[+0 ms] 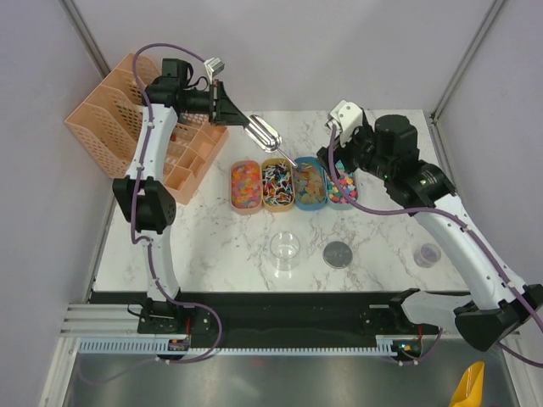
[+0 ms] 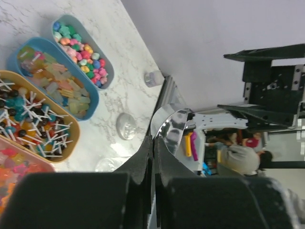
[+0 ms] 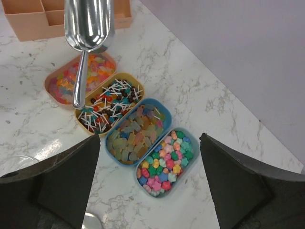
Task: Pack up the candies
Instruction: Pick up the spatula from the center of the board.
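Note:
My left gripper holds the metal scoop by its bowl. So I will close my right gripper on the thin handle [image 1: 288, 158] [image 3: 81, 80] of the scoop.
The candies fill four oval trays in a row: gummies in an orange tray [image 1: 246, 185], lollipops in a tan tray [image 1: 275, 184], pastel jellies in a blue tray [image 1: 309, 186], and flower-shaped candies [image 3: 164, 162] in a teal tray [image 1: 341, 183]. My left gripper [image 1: 231, 108] is shut on a metal scoop [image 1: 264, 132]. The scoop hangs above the trays with its thin handle [image 3: 79, 76] over the lollipops. The shut fingertips [image 2: 153, 139] pinch the scoop's shiny bowl [image 2: 172, 128]. My right gripper [image 3: 150, 138] hovers open above the teal and blue trays and holds nothing.
A clear round jar [image 1: 286, 251] and a grey lid [image 1: 338, 253] lie in front of the trays. A small cup [image 1: 427, 253] sits at the right. An orange organiser [image 1: 127, 110] stands at the back left.

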`<control>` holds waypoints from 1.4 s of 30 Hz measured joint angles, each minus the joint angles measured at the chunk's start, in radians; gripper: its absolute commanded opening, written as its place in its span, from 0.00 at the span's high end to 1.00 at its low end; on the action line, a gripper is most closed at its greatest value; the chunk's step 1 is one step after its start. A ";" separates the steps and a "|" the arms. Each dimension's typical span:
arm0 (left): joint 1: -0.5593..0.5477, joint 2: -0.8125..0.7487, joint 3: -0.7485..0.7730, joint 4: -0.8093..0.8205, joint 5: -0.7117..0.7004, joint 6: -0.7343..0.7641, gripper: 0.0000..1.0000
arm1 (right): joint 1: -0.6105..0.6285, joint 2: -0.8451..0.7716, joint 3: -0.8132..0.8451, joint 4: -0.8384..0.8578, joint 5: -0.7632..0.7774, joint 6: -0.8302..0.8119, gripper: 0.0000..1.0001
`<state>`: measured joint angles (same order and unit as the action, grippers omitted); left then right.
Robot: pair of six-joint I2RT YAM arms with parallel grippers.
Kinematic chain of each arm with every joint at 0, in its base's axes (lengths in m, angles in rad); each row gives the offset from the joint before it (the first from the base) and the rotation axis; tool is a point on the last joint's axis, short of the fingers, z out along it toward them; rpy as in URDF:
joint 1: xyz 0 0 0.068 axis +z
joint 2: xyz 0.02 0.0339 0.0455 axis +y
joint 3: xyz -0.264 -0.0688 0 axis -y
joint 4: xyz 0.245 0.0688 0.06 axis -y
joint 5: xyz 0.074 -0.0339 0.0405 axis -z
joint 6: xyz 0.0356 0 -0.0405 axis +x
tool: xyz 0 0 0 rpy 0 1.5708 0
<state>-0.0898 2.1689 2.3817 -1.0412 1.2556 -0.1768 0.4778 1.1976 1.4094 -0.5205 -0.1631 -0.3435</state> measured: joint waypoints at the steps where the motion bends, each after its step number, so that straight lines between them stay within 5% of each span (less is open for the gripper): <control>1: 0.002 0.000 -0.019 0.028 0.016 -0.034 0.98 | 0.013 0.014 0.006 0.006 -0.003 0.000 0.09; 22: 0.005 0.048 -0.120 0.138 0.082 -0.195 0.98 | 0.269 0.189 0.086 0.023 0.045 -0.023 0.24; 42: 0.005 0.046 -0.153 0.140 0.082 -0.200 0.98 | 0.284 0.279 0.088 0.114 0.247 -0.031 0.39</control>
<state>-0.0845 2.2150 2.2292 -0.9012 1.3380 -0.3771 0.7620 1.4769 1.4971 -0.4061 0.0841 -0.3740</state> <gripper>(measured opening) 0.033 0.617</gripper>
